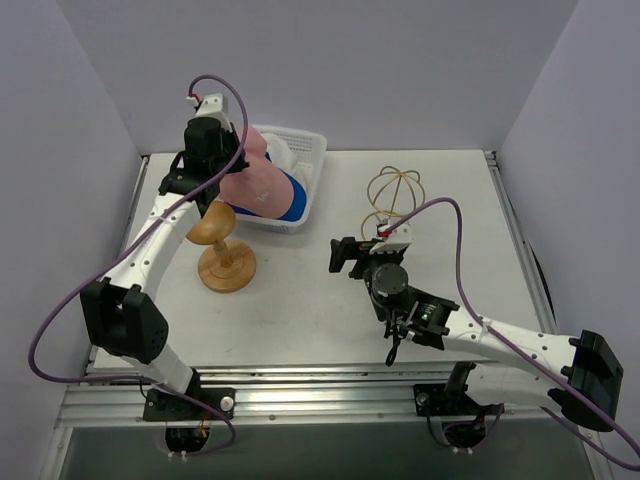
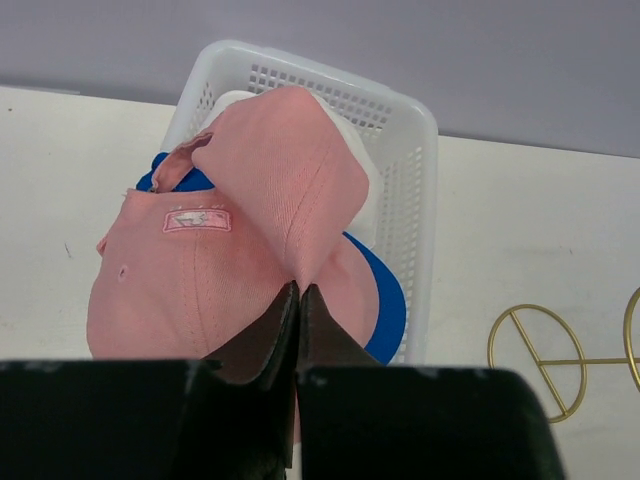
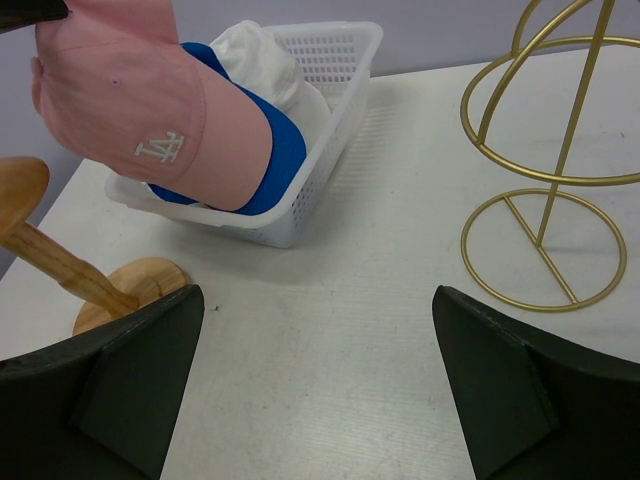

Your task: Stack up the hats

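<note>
My right gripper needs to next move to the front edge of the pink cap's visor point(image 1: 284, 203) point(image 3: 260, 183) and close there, while my left gripper holds the cap.
My left gripper point(image 1: 230, 168) is shut on a pinched fold of the pink cap point(image 1: 257, 183), and holds it up over the front-left edge of the white mesh basket point(image 1: 308, 150). In the left wrist view the fingertips point(image 2: 297, 292) meet on the pink cap point(image 2: 210, 260). The royal blue cap point(image 2: 388, 310) and the off-white hat point(image 2: 360, 170) lie under it in the basket. The right wrist view shows the pink cap point(image 3: 140, 110), the blue cap point(image 3: 282, 150) and the off-white hat point(image 3: 258, 52). My right gripper point(image 1: 345, 257) is open and empty above the table's middle point(image 3: 315, 370).
A wooden hat stand point(image 1: 225, 252) with a round base stands left of centre, just in front of the basket; it shows in the right wrist view too point(image 3: 60, 265). A gold wire dome frame point(image 1: 393, 198) stands to the right of the basket point(image 3: 545, 180).
</note>
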Robot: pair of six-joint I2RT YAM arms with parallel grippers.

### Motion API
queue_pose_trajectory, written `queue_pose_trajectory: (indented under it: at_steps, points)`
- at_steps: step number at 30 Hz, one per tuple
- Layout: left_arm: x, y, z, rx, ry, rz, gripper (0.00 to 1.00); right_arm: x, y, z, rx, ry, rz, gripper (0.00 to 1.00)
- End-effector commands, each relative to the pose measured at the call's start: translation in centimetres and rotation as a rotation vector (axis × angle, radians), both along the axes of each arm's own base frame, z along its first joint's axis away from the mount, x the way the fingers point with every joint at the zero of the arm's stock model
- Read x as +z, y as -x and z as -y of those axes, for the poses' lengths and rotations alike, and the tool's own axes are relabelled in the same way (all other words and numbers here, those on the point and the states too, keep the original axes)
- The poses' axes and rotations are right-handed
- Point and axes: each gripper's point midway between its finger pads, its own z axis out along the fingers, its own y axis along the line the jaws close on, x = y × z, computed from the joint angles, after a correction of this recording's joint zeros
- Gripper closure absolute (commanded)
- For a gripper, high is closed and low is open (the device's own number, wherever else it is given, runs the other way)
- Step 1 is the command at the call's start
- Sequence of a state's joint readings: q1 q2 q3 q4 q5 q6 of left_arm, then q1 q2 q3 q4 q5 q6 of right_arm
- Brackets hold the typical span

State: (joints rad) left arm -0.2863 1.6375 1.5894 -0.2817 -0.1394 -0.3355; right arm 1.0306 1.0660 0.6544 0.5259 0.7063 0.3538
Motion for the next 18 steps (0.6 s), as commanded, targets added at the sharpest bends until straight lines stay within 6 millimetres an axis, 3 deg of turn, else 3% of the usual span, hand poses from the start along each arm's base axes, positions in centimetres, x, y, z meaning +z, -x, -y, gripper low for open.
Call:
queue_pose_trajectory:
  at_steps: [1, 7, 18]
  points:
    - [5.9, 0.7, 0.5, -0.03, 0.069, 0.137, 0.96, 2.2, -0.1, 0.0, -0.021, -0.04, 0.034, 0.06]
    - [7.3, 1.1, 0.6, -0.028, 0.072, 0.149, 0.98, 2.3, -0.1, 0.1, -0.025, -0.042, 0.035, 0.06]
    - [10.4, 3.3, -1.2, 0.042, 0.071, 0.159, 0.98, 2.4, -0.1, 0.0, -0.013, -0.045, 0.042, 0.07]
